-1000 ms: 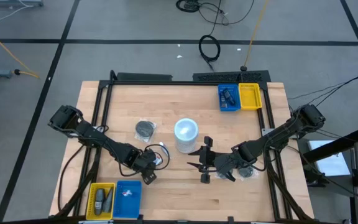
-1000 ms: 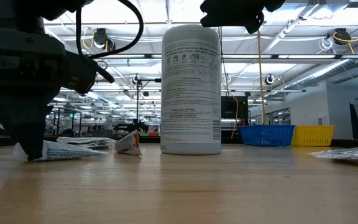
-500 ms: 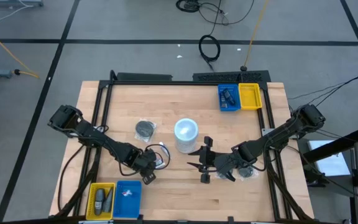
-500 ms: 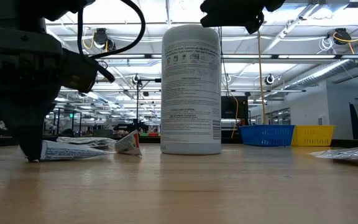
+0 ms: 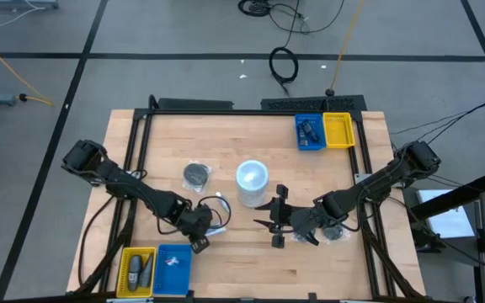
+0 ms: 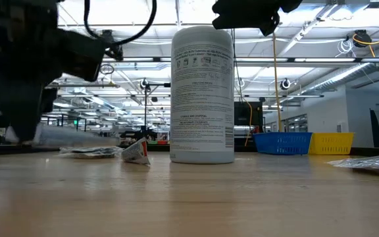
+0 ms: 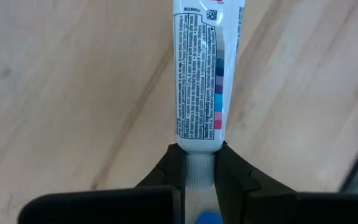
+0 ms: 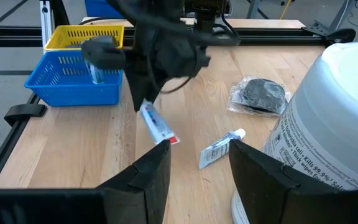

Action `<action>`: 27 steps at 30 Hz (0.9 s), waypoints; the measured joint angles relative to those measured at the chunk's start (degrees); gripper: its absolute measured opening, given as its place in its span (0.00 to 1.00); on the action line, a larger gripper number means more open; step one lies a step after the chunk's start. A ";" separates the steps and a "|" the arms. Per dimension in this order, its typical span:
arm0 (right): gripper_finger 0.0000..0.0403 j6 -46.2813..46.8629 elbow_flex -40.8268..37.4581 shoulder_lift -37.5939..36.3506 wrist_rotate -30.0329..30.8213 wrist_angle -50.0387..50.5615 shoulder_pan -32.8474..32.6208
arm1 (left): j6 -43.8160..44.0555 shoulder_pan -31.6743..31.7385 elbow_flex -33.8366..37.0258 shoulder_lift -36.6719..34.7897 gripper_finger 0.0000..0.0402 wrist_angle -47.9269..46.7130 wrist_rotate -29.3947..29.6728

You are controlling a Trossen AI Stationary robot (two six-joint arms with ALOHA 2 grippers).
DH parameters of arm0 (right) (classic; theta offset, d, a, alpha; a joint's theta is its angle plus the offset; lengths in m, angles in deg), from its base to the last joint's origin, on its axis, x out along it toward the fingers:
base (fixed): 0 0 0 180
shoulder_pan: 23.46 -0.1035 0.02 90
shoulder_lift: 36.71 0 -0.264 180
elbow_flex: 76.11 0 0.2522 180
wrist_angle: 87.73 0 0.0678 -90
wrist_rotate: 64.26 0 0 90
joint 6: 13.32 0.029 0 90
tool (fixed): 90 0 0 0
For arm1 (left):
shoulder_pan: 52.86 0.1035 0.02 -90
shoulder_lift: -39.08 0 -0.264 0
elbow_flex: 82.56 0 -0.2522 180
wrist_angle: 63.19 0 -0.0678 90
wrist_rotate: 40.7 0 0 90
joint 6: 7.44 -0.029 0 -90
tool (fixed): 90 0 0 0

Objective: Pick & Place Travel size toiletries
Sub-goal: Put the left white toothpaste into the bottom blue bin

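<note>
Next, my left gripper releases the white printed tube, still over the table's near part, in the near blue tray [image 5: 177, 261], beside the white item that is inside it.
My left gripper [image 5: 195, 236] [image 7: 199, 186] is shut on a white printed tube [image 7: 199, 68] over the table's near left part; the right wrist view shows gripper [image 8: 143, 99] and tube [image 8: 157, 127] too. A second small white tube [image 8: 219, 148] [image 6: 135, 151] lies flat on the wood. A dark round disc in a clear wrapper [image 5: 196, 174] [image 8: 263, 94] lies farther back. My right gripper [image 5: 276, 224] [image 8: 197, 180] is open and hovers above the table beside the tall white cylinder [image 5: 252, 181], touching nothing. My left gripper pinches the tube's ribbed cap end [image 7: 199, 173] between its two fingers [image 7: 169, 174], which point down across the tube. The tube sticks out past the fingertips, tilted, and is lifted clear of the table [image 6: 68, 135].
The white cylinder [image 6: 202, 95] [image 8: 334, 124] stands upright mid-table. Yellow [image 5: 137, 271] and blue [image 5: 173, 268] trays sit at the near left edge; blue [image 5: 310, 132] and yellow [image 5: 338, 129] trays sit at the far right. A clear packet [image 5: 335, 233] lies under the right arm.
My left gripper has closed on the tube and risen. The tube, which lay on the table below the gripper, is now lifted clear of the wood.
</note>
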 joint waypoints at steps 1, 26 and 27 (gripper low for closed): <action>0.39 0.00 0.00 0.00 0.00 0.00 0.00 | 0.09 0.04 0.00 -0.73 0.10 -0.36 0.23; 0.39 1.42 -1.79 0.00 0.00 -2.76 -0.02 | 12.75 -14.81 -0.09 -14.60 0.10 -5.53 -2.34; 0.39 1.40 -1.79 0.00 0.00 -2.95 -0.02 | 13.69 -15.63 -0.09 -14.65 0.10 -5.39 -2.17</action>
